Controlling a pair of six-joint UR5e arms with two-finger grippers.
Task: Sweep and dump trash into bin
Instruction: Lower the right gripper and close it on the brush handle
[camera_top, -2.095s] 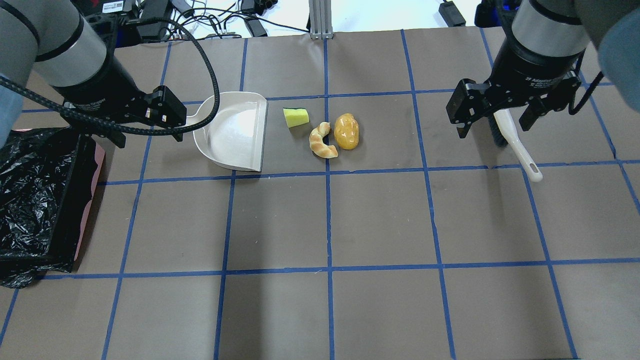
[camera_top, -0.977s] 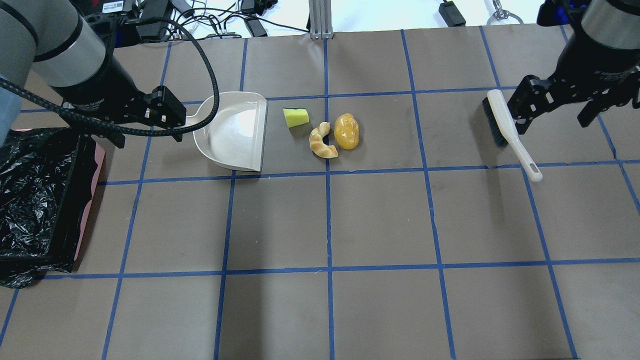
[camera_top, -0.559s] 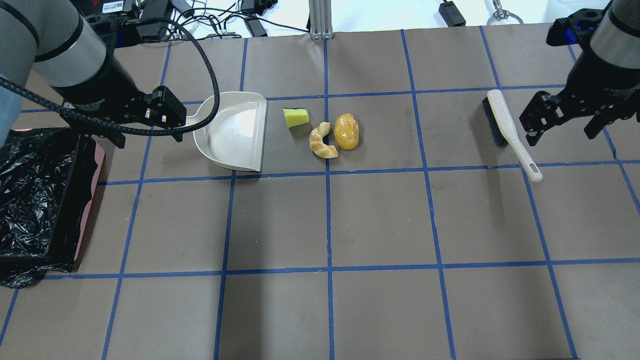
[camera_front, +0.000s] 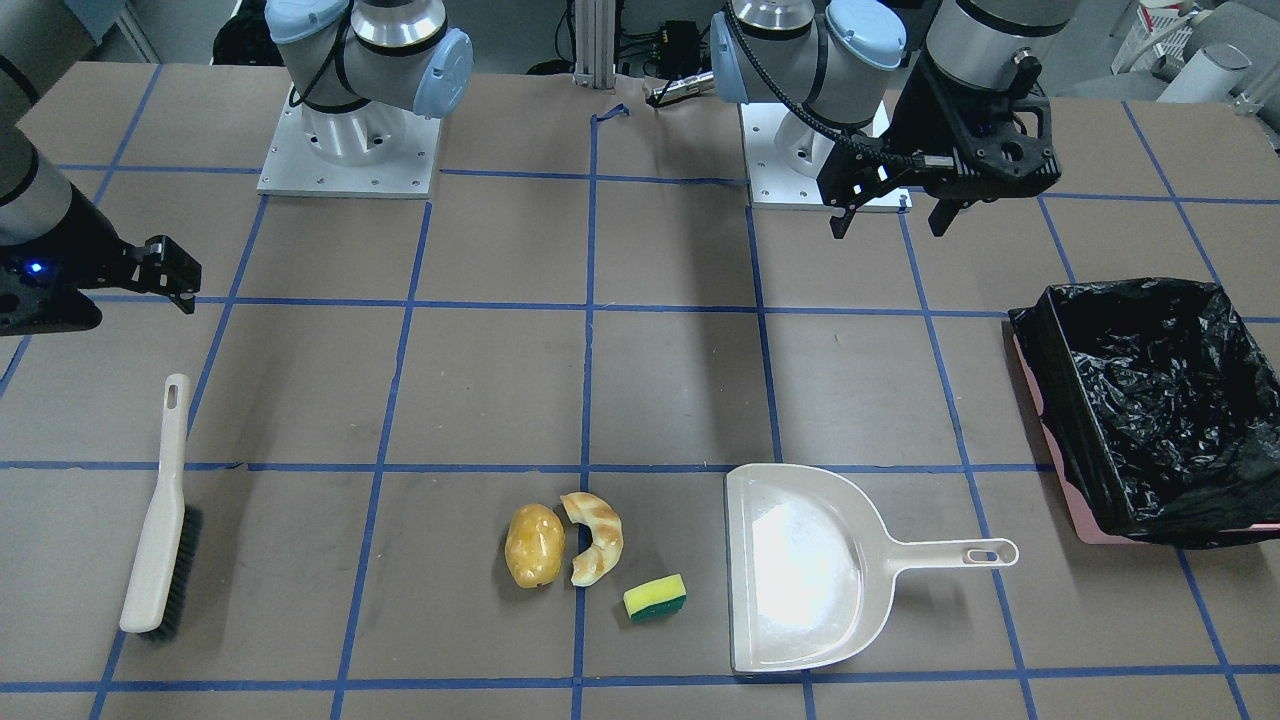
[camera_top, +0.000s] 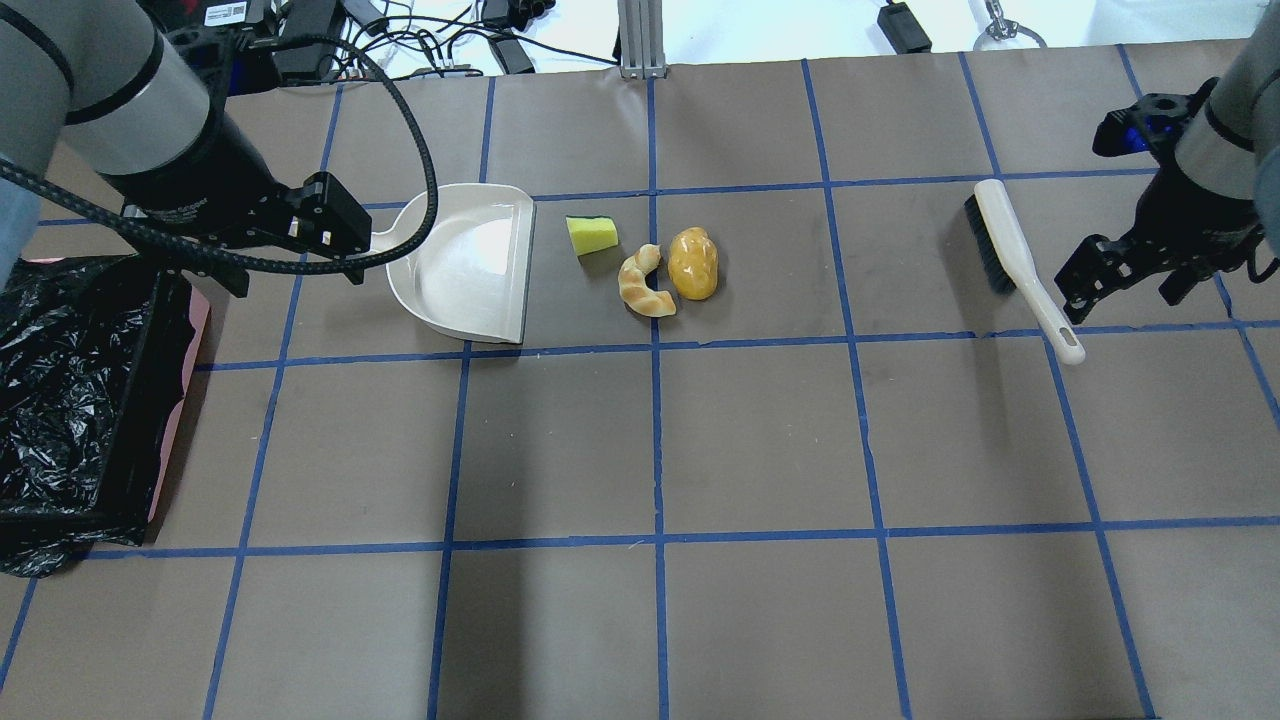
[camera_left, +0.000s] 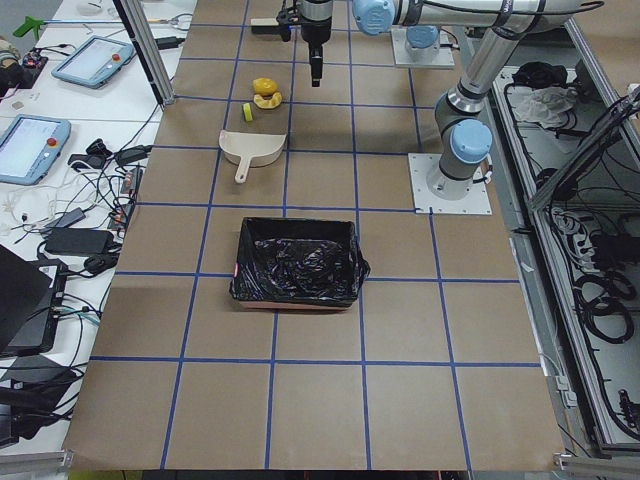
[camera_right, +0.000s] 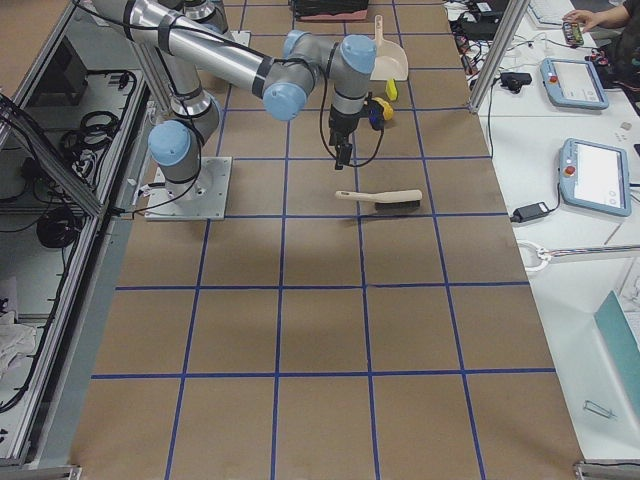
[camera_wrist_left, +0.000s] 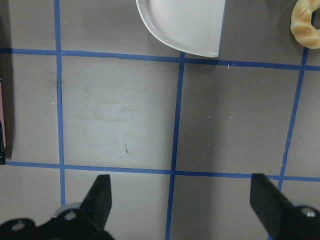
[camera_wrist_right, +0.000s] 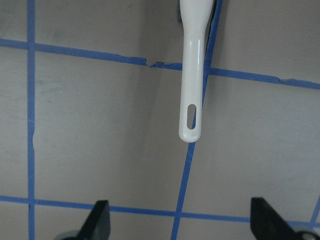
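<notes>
The end of the brush's handle (camera_front: 175, 403) (camera_wrist_right: 191, 104), beside the hanging hole and away from the bristles, is the next place my right gripper will go to and close on.
The potato (camera_top: 693, 263), the croissant-like pastry (camera_top: 643, 283) and the yellow sponge (camera_top: 591, 234) lie together on the table, just right of the beige dustpan's (camera_top: 465, 262) open edge. The pink bin with its black bag (camera_top: 70, 400) stands at the left table edge. My left gripper (camera_top: 298, 278) is open and empty, high above bare table on the robot's side of the dustpan. My right gripper (camera_top: 1120, 300) is open and empty, just right of the white brush (camera_top: 1015, 262). The brush handle shows in the right wrist view (camera_wrist_right: 192, 75), ahead of the open fingers.
Cables and power bricks (camera_top: 400, 40) lie beyond the table's far edge. The arm bases (camera_front: 350, 140) stand on the robot's side of the table. Blue tape lines grid the brown table top (camera_top: 760, 440).
My right gripper has moved off the brush, rightward and back toward the robot, and is now beside the handle. The left arm, dustpan and trash have not moved.
</notes>
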